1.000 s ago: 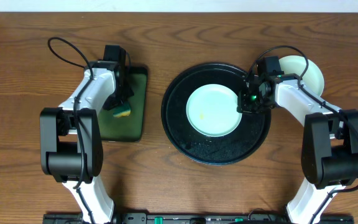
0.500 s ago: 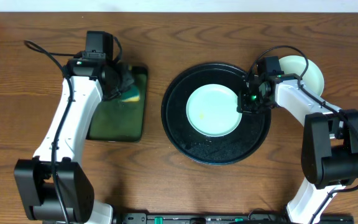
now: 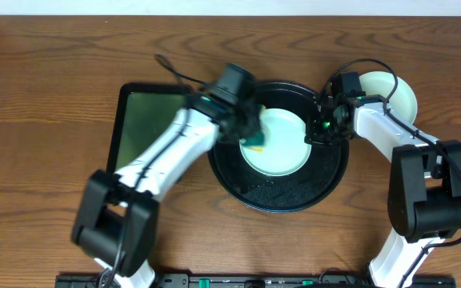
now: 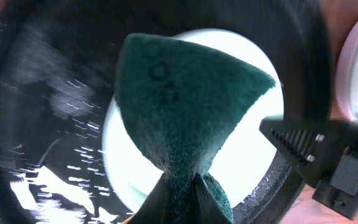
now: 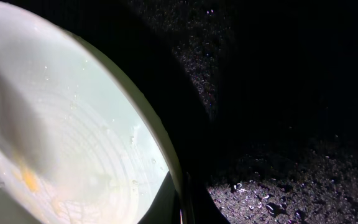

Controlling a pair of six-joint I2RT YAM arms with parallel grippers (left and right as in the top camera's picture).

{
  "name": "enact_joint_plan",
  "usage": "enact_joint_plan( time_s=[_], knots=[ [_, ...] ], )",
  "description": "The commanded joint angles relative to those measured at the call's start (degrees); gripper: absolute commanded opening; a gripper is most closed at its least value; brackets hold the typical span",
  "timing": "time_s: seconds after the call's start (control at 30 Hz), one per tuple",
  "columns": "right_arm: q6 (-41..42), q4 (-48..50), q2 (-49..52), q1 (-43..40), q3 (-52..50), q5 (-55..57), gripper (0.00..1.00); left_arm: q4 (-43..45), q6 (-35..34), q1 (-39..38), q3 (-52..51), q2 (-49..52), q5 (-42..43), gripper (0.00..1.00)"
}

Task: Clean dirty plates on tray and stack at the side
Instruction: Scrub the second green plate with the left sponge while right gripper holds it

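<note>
My left gripper has the green and yellow sponge. It will let go of it near the middle of the dark-green rectangular tray [image 3: 141, 140].
A pale mint plate [image 3: 282, 144] lies in the round black tray [image 3: 278, 192]. My left gripper [image 3: 252, 138] is shut on a green and yellow sponge [image 4: 179, 112] and holds it over the plate's left part [image 4: 247, 155]. My right gripper [image 3: 317, 132] is shut on the plate's right rim [image 5: 160, 155]; a yellowish smear [image 5: 27, 180] shows on the plate in the right wrist view. One more plate lies on the table right of the tray.
A dark-green rectangular tray [image 3: 138, 128] lies on the wooden table left of the black tray. The black tray's surface [image 5: 278, 168] is wet and speckled.
My left arm has swung right from the green tray, carrying the sponge over the plate in the black tray. The right arm has not moved.
</note>
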Motion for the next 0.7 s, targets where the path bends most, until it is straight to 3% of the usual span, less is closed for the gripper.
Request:
enact_joint_plan(
  time_s=[0.0,0.17,0.37,0.67],
  knots=[
    [1.7,0.2,3.1,1.4,-0.9,0.5,0.01,2.6,-8.3,-4.3,-0.5,2.9,-7.6,0.08],
    [1.7,0.2,3.1,1.4,-0.9,0.5,0.01,10.6,-9.6,-8.8,-0.5,6.8,-11.0,0.07],
    [1.7,0.0,3.1,1.4,-0.9,0.5,0.01,13.9,-11.8,-11.0,-0.5,12.5,-14.6,0.07],
    [1.3,-0.6,3.1,1.3,-0.9,0.5,0.01,-4.6,-11.1,-7.2,-0.1,10.8,-41.2,0.07]
  ],
)
